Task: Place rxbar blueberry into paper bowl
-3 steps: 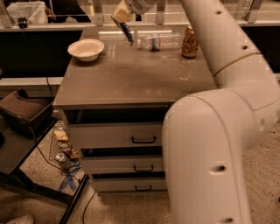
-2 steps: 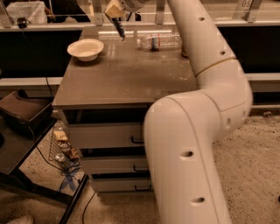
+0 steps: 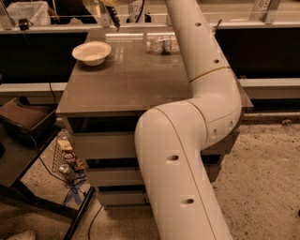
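Observation:
The robot's gripper should release the rxbar blueberry inside the off-white paper bowl point(image 3: 98, 47) close to the bowl's back rim.
The paper bowl point(image 3: 92, 52) is off-white and round, and stands on the back left of the grey table point(image 3: 131, 89). My gripper point(image 3: 109, 5) is at the top edge of the view, above the table's back edge and just right of the bowl. It is shut on the rxbar blueberry point(image 3: 114, 18), a dark flat bar that hangs down from it, well above the table. The bar is up and to the right of the bowl's rim, not over its middle.
A clear plastic bottle point(image 3: 161, 44) lies on its side at the back of the table. My white arm point(image 3: 197, 93) crosses the table's right half and hides what is behind it. A dark cart point(image 3: 23, 124) stands at left, with clutter point(image 3: 70, 164) on the floor.
My gripper has moved left and up with the bar, from over the table's back middle towards the bowl. The bowl and bottle have not moved.

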Robot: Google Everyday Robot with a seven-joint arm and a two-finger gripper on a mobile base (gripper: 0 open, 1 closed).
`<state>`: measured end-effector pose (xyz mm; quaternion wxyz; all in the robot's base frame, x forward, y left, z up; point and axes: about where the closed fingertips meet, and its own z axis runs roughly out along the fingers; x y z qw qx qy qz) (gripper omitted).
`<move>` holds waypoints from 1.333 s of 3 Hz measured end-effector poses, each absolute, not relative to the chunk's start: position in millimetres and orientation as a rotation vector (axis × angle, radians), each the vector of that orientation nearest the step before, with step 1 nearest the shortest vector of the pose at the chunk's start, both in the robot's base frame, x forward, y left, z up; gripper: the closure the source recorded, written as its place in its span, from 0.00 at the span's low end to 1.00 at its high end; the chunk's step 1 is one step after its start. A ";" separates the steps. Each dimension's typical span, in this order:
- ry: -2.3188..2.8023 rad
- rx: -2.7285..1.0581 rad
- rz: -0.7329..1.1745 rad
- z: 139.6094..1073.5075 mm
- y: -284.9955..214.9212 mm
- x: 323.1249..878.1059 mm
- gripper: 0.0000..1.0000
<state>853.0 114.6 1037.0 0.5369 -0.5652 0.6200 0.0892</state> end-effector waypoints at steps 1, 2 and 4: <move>1.476 -1.345 0.212 1036.9 114.7 853.0 1.00; 1.468 -1.370 0.193 1025.1 132.9 859.8 1.00; 1.445 -1.419 0.171 992.2 166.8 874.6 1.00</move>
